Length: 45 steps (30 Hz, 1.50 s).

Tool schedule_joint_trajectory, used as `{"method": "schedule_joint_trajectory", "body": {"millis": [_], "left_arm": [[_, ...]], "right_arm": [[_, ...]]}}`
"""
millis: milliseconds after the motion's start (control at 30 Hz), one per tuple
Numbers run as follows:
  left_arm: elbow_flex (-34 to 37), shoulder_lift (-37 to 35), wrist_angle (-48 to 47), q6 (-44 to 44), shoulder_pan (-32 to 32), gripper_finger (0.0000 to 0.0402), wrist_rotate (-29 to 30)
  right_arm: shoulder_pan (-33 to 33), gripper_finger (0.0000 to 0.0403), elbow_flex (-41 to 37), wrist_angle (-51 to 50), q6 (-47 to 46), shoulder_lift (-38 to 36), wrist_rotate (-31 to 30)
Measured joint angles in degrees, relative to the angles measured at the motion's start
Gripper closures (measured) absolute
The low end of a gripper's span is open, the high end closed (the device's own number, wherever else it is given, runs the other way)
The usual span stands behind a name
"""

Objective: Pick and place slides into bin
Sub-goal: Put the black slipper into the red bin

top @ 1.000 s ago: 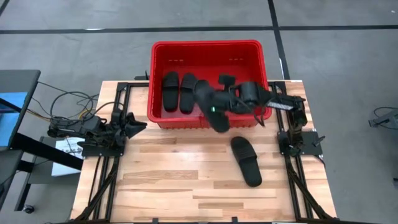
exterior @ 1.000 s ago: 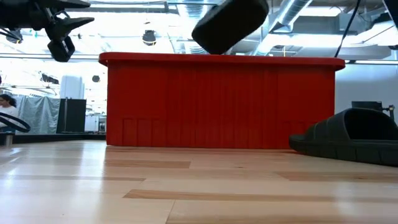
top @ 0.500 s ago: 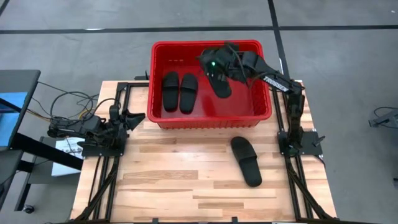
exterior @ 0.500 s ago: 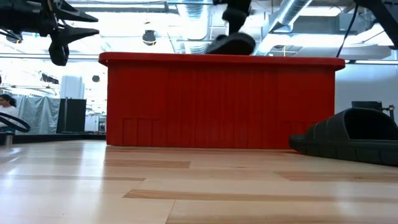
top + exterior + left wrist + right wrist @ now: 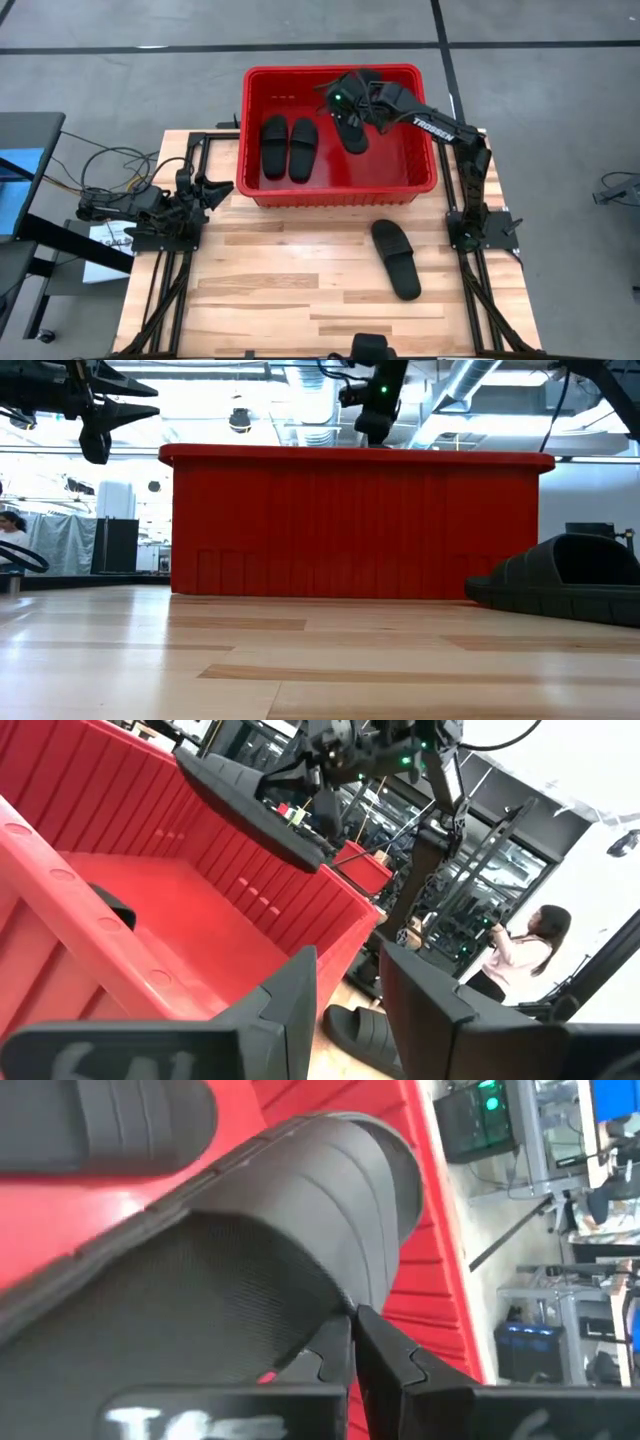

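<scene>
Next, my right gripper puts the held black slide down on the bottom of the red bin, close beside the other black slides (image 5: 341,144). The held slide is now over the bin.
The red bin (image 5: 250,130) stands at the table's far edge. Two black slides (image 5: 273,146) (image 5: 303,148) lie side by side on its floor at the left. My right gripper (image 5: 345,100) is over the bin's far right part, shut on a third slide (image 5: 354,133). The bin's wall hides this slide in the low view. It shows in the left wrist view (image 5: 255,805). A fourth slide (image 5: 396,258) lies sole down on the table near the bin. My left gripper (image 5: 218,188) is open and empty at the table's left, beside the bin's near left corner. My right gripper pinches the edge of the slide's ribbed strap (image 5: 345,1270) between its two fingers (image 5: 335,1355). The fingers come from above and from the right. The slide hangs tilted over the bin, one end lower, and in the left wrist view it looks clear of the bin's floor.
The bin's right half (image 5: 400,150) has bare floor. Bare wood lies left of the fourth slide (image 5: 280,270). The black arm frames (image 5: 170,250) run along both table sides. A person (image 5: 520,950) stands in the room beyond the table.
My right gripper has carried the third slide from above the bin's near rim toward the far edge and then down. The slide now hangs over the bin.
</scene>
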<state>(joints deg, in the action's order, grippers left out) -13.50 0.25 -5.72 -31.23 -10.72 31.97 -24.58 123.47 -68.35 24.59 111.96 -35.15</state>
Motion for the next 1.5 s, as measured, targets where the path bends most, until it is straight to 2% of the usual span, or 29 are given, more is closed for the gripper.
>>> {"method": "schedule_joint_trajectory", "body": {"millis": [433, 1067, 1500], "left_arm": [[0.0, 0.0, -0.02, 0.02, 0.0, 0.0299, -0.02], [0.0, 0.02, -1.43, -0.88, 0.0, 0.0299, -2.1], [0.0, 0.02, -1.38, -1.55, 0.0, 0.0299, -2.8]], "right_arm": [[-0.69, 0.0403, -7.76, 7.56, 0.8, 0.02, 0.8], [-0.74, 0.0403, -7.88, 9.23, -1.84, 13.76, 0.33], [-1.72, 0.0403, -7.84, 9.2, -3.73, 18.56, 0.42]]}}
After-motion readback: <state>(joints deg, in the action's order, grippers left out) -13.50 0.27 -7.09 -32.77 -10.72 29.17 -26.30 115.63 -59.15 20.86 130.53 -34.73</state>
